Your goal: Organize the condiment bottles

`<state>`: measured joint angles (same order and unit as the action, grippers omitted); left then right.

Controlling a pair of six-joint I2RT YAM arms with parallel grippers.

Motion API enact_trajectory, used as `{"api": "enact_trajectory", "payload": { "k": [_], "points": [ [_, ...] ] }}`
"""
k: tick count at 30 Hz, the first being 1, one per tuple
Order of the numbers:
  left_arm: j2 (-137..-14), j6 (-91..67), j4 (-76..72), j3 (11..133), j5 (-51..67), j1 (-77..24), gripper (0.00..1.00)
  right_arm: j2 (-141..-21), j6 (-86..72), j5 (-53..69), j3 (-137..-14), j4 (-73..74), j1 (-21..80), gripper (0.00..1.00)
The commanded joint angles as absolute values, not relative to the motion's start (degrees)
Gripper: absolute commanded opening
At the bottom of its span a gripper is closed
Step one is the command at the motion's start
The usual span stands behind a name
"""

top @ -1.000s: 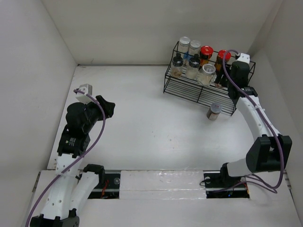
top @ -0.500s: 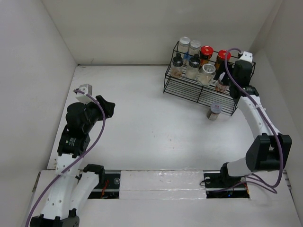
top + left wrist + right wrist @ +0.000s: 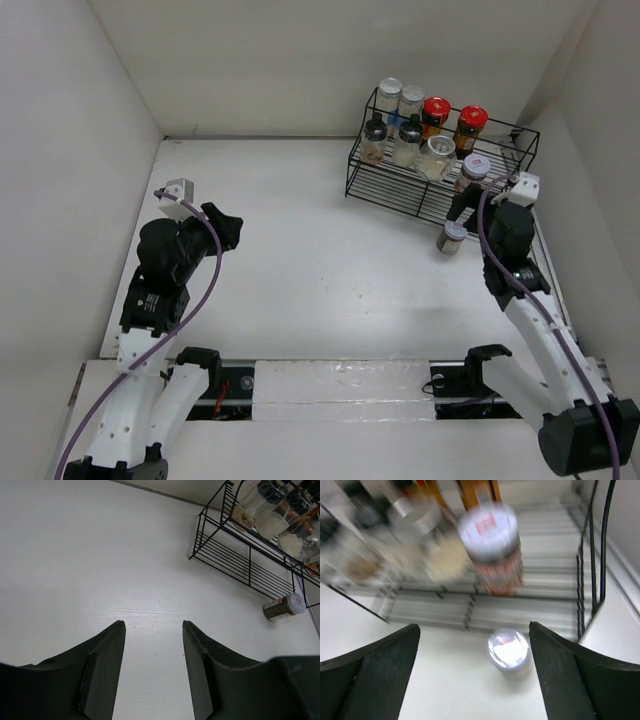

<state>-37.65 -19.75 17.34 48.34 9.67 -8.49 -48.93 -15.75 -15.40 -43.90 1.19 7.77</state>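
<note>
The robot's right gripper will next close around the lid (image 3: 455, 230) (image 3: 509, 648) of the silver-lidded jar that stands on the table in front of the rack.
The condiment bottles stand in a black wire rack (image 3: 400, 185) at the back right. There are two silver-lidded ones (image 3: 389, 92), two red-capped (image 3: 436, 108), two black-capped (image 3: 375, 130) and a clear jar (image 3: 436, 152). A white-lidded, orange-labelled jar (image 3: 472, 168) (image 3: 492, 550) stands on the rack's upper tier. One silver-lidded jar (image 3: 452, 236) (image 3: 508, 650) (image 3: 284, 606) stands on the table in front of the rack. My right gripper (image 3: 462, 208) (image 3: 474, 626) hovers open above that jar, touching nothing. My left gripper (image 3: 226, 226) (image 3: 153, 623) is open and empty, far left.
The rack (image 3: 240, 555) sits close to the right wall and the back wall. White walls enclose the table on three sides. The right wrist view is motion-blurred.
My right gripper has opened, left the orange-labelled jar on the rack's upper tier, and drawn back toward the near side, over the jar on the table. The left arm has not moved.
</note>
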Motion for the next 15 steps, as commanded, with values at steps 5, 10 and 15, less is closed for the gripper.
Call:
{"api": "enact_trajectory", "payload": {
  "k": [5,10,15],
  "points": [
    [-37.4,-19.2,14.8,48.2,10.3,-8.1,0.45,-58.3,-18.4,-18.8,-35.9,-1.4,8.5,0.99],
    [-37.4,-19.2,14.8,48.2,9.7,-8.1,0.45,-66.3,-18.4,-16.1,-38.9,-3.5,5.6,0.99],
    [-37.4,-19.2,14.8,48.2,10.3,-8.1,0.45,-74.1,-18.9,-14.2,-43.1,-3.5,4.6,0.99]
  ]
}}
